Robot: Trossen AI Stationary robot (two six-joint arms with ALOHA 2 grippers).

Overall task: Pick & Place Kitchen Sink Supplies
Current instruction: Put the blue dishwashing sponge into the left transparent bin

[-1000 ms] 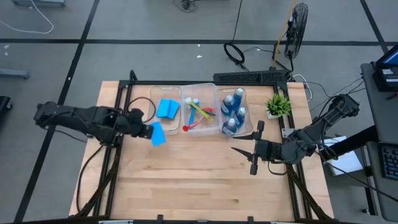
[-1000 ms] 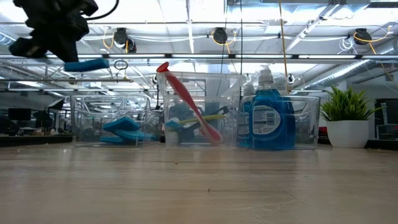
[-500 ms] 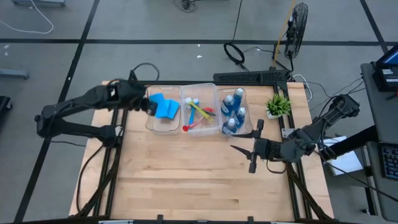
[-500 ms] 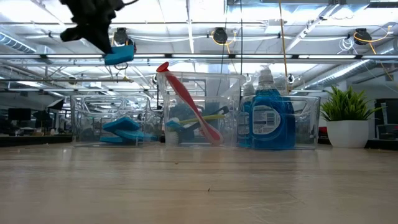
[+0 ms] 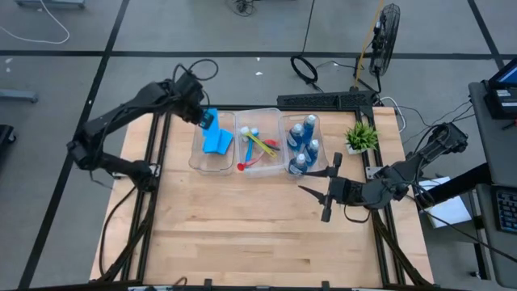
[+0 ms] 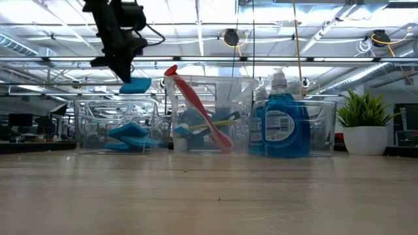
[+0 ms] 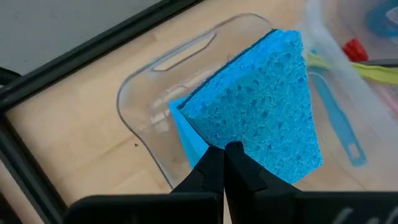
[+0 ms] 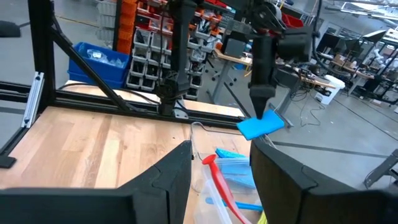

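Note:
The robot's left gripper should release the light-blue sponge on top of the sponges in the clear bin [image 5: 213, 140] [image 7: 239, 121] next to the brushes.
My left gripper [image 5: 207, 121] is shut on a light-blue sponge [image 7: 261, 118] above the far end of the left clear bin [image 5: 196, 149]. The sponge also shows in the low view [image 6: 135, 85], above the bin's rim. More sponges [image 5: 216, 142] lie in that bin. Brushes [image 5: 260, 147] lie in the middle bin, a red one [image 6: 196, 104] leaning on its wall. Blue bottles [image 5: 304, 144] stand in the right bin. My right gripper [image 5: 317, 190] is open and empty over the table, near the bottle bin. My left gripper pinches the sponge between its two shut fingers at one edge [image 7: 242, 158]. The fingers [image 6: 123, 65] come from above, pointing down. The sponge hangs below the fingertips, lifted clear over the left bin.
A small green potted plant [image 5: 361, 136] stands right of the bottle bin at the table's far right. The three bins stand in a row along the far edge. Bare wooden tabletop [image 5: 242, 218] lies near of them.
My left gripper has carried the sponge from over the table's left part toward the far edge and up, then to a place over the left bin's far end. It has turned as it went. The sponge has come lower toward the bin in the last half second.

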